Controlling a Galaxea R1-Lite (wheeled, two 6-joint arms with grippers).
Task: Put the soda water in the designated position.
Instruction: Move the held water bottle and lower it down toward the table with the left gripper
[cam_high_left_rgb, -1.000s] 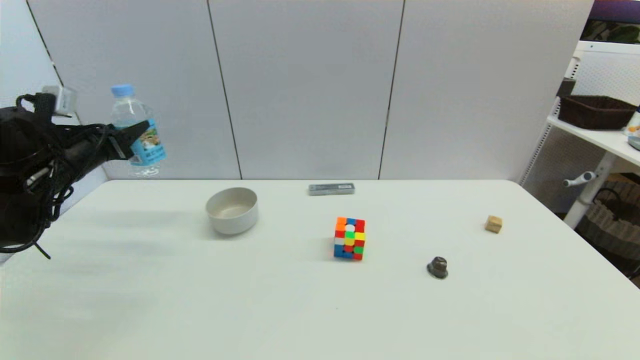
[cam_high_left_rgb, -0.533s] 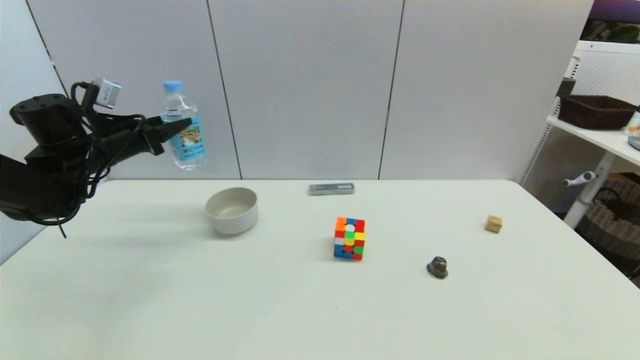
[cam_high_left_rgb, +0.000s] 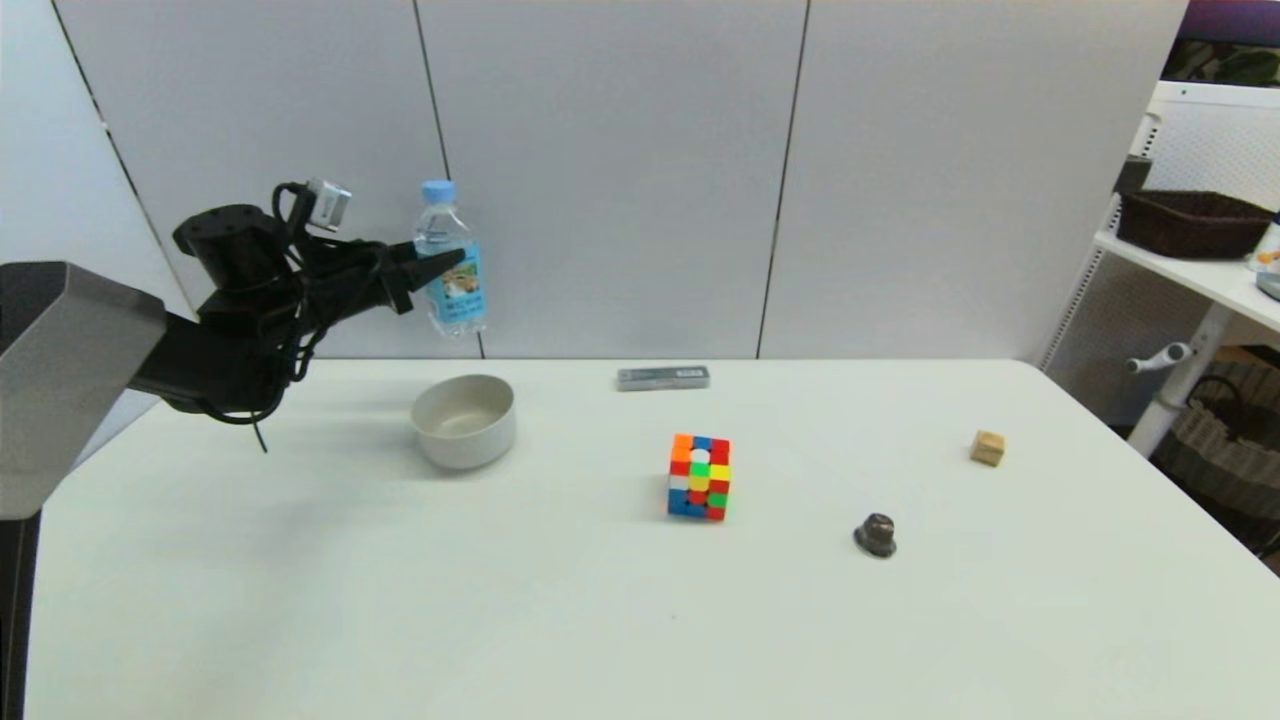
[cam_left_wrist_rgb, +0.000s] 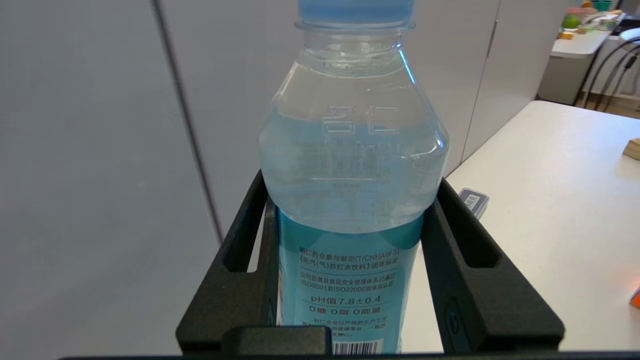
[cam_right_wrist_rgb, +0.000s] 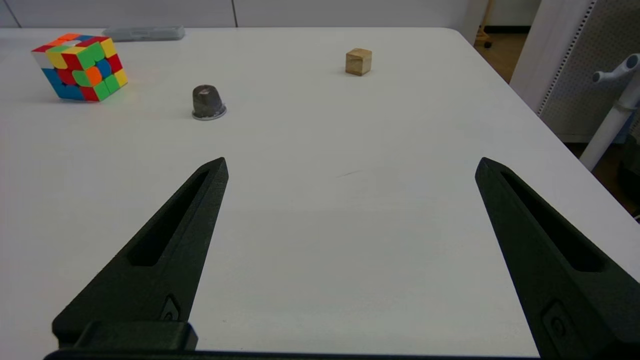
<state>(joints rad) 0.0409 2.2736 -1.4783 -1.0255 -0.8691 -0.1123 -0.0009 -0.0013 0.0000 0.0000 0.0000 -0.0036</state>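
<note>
Next, my left gripper sets the soda water down so that it stands upright at the table's back edge (cam_high_left_rgb: 494, 377), just behind the beige bowl.
The soda water (cam_high_left_rgb: 443, 228), a clear bottle with a light-blue cap and blue label, hangs upright in the air above the table's far left, just behind the bowl. My left gripper (cam_high_left_rgb: 450, 263) is shut on its label from the side. In the left wrist view the soda water (cam_left_wrist_rgb: 350, 150) fills the space between the two fingers (cam_left_wrist_rgb: 465, 250), which press on both flanks. My right gripper (cam_right_wrist_rgb: 351, 162) is open and empty, low over the near right of the table. No mark on the white table (cam_high_left_rgb: 560, 600) shows the designated position.
A beige bowl (cam_high_left_rgb: 464, 420) stands below the bottle. A grey case (cam_high_left_rgb: 663, 378) lies at the back edge, a colour cube (cam_high_left_rgb: 699, 476) mid-table, a small dark cap-shaped piece (cam_high_left_rgb: 875, 535) and a wooden block (cam_high_left_rgb: 987, 447) to the right. A shelf (cam_high_left_rgb: 1190, 260) stands beyond the right edge.
My left arm has carried the bottle to the right, from just inside the table's left edge to a spot above and behind the bowl. The things on the table have not moved.
</note>
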